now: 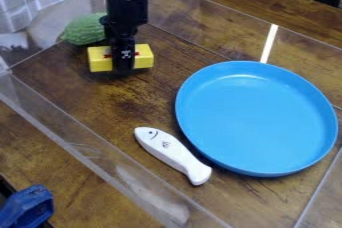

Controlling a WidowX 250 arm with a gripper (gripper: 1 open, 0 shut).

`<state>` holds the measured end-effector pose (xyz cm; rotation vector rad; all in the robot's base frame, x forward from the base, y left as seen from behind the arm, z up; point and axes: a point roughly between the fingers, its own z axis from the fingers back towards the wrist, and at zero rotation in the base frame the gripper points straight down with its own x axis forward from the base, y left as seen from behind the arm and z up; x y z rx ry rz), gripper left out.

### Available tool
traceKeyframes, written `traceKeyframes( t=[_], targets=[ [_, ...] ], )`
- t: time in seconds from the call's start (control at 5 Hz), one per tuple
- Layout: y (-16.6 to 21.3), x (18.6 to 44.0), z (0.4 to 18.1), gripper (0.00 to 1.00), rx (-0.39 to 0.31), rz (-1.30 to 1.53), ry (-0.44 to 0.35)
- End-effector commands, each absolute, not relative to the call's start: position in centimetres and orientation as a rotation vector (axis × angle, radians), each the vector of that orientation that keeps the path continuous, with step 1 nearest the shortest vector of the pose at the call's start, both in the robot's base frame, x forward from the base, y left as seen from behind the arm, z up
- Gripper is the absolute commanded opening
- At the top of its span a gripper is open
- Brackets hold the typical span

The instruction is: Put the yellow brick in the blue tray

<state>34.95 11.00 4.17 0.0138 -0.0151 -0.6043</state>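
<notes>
Next, my gripper drops the yellow brick in the blue tray [214,120], near the white fish-shaped toy.
The yellow brick [100,58] is at the upper left of the wooden table, with the black gripper [123,60] coming straight down over its middle. The fingers are closed across the brick and hide the centre of its top face, so only its yellow ends show on either side. The brick looks slightly raised off the wood. The blue tray [254,122], a wide round shallow plate, lies to the right with nothing in it, well apart from the brick.
A green bumpy object [83,29] sits just behind and left of the brick. A white fish-shaped toy [171,154] lies in front of the tray's left rim. A blue bundle [24,210] is at the bottom left corner. A white strip [270,42] lies behind the tray.
</notes>
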Motion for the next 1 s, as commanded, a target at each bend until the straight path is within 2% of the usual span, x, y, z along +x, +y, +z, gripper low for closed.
traceKeyframes(
  t=[0.0,0.2,0.6,0.8],
  targets=[
    [10.4,36.6,8.2,0.0,0.078,-0.622,-0.095],
    [9.9,37.0,9.0,0.0,0.087,-0.626,-0.1],
    [6.2,37.7,13.6,0.0,0.121,-0.644,-0.112],
    [3.3,37.4,15.3,0.0,0.118,-0.652,-0.125]
  ],
)
